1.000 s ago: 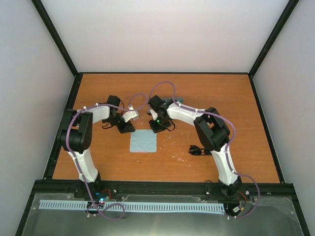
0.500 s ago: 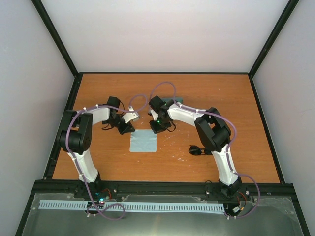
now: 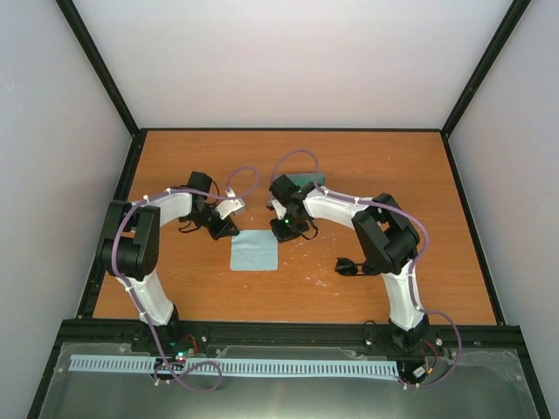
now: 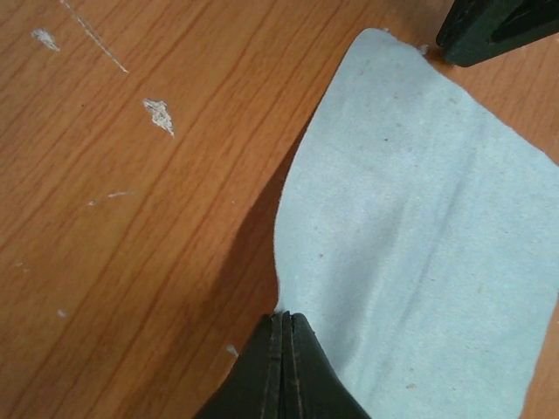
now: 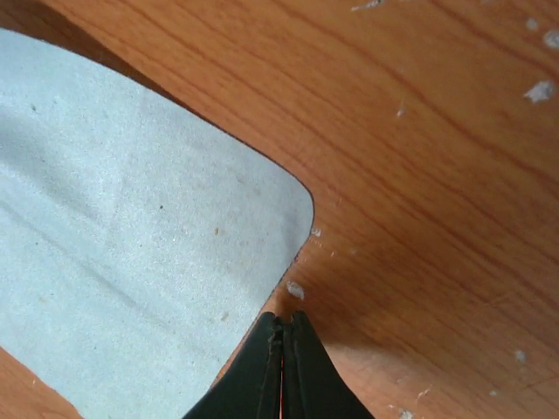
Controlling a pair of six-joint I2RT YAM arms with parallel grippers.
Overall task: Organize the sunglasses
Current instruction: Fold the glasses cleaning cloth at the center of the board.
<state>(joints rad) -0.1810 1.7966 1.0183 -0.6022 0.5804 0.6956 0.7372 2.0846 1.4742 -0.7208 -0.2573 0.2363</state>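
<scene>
The cloth's corner lies flat beyond the shut fingers of the robot's right gripper, so that gripper should open and pinch that corner [image 5: 288,225] before both grippers lift the cloth.
The sunglasses [image 3: 348,266] lie on the table at the right, by my right arm's forearm and away from both grippers. The pale blue cloth [image 3: 254,251] lies mid-table. My left gripper [image 3: 225,230] is shut on the cloth's far-left edge [image 4: 410,218], which is slightly raised there and casts a shadow. My right gripper [image 3: 286,230] is shut, its tip [image 5: 284,319] at the cloth's far-right edge [image 5: 131,236]; I cannot tell whether it pinches the cloth. The grey-blue case [image 3: 306,180] sits behind the right arm, mostly hidden.
The wooden table [image 3: 393,175] has a black frame rail along its sides and pale walls beyond it. White scuff marks [image 4: 159,114] dot the wood. The right gripper's fingers [image 4: 498,30] show at the top right of the left wrist view.
My right gripper has shifted a little to the right and nearer, to the cloth's far-right corner. My left gripper has barely moved. The cloth and sunglasses stay in place.
</scene>
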